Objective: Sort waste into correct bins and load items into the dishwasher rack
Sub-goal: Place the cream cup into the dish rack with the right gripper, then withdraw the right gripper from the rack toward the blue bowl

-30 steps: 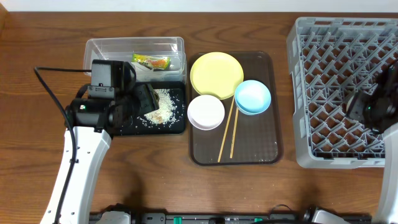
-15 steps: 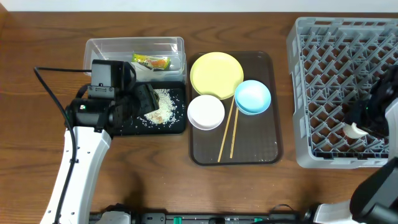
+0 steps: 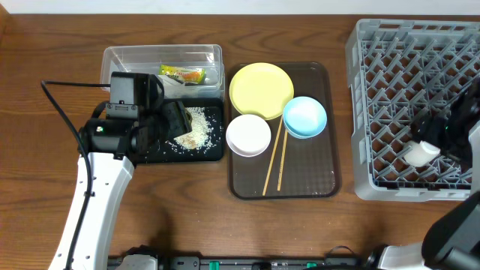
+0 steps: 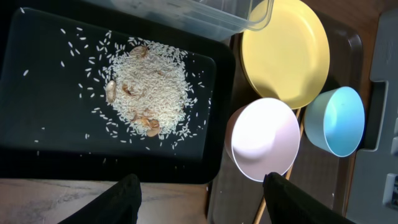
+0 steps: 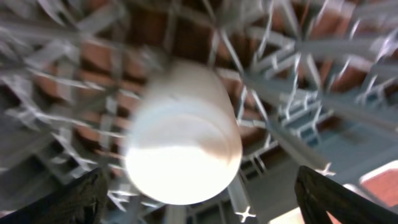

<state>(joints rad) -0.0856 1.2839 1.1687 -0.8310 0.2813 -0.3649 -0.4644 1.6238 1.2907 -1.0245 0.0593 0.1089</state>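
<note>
Next, my right gripper grips the rim [image 3: 325,118] of the blue bowl, on the side nearest the grey dishwasher rack.
A small pale cup [image 3: 418,152] lies on its side in the grey dishwasher rack [image 3: 390,67]. My right gripper [image 3: 435,135] is open just above it; in the right wrist view the cup [image 5: 183,143] sits between the spread fingers, untouched. My left gripper [image 3: 174,120] is open and empty over the black tray [image 3: 154,150], beside the rice heap [image 3: 196,129]. The snack wrapper [image 3: 184,74] lies in the clear box [image 3: 135,58]. The yellow plate [image 3: 261,88], blue bowl [image 3: 304,117], white bowl [image 3: 248,135] and chopsticks [image 3: 276,157] lie on the brown tray [image 3: 315,176].
In the left wrist view the rice [image 4: 146,87] is heaped on the black tray [image 4: 43,124], with the white bowl [image 4: 264,140], yellow plate [image 4: 286,53] and blue bowl [image 4: 336,121] to its right. Bare wooden table lies in front.
The cup has come into sight lying in the rack, and my right gripper has opened and moved down. The left arm has not moved.
</note>
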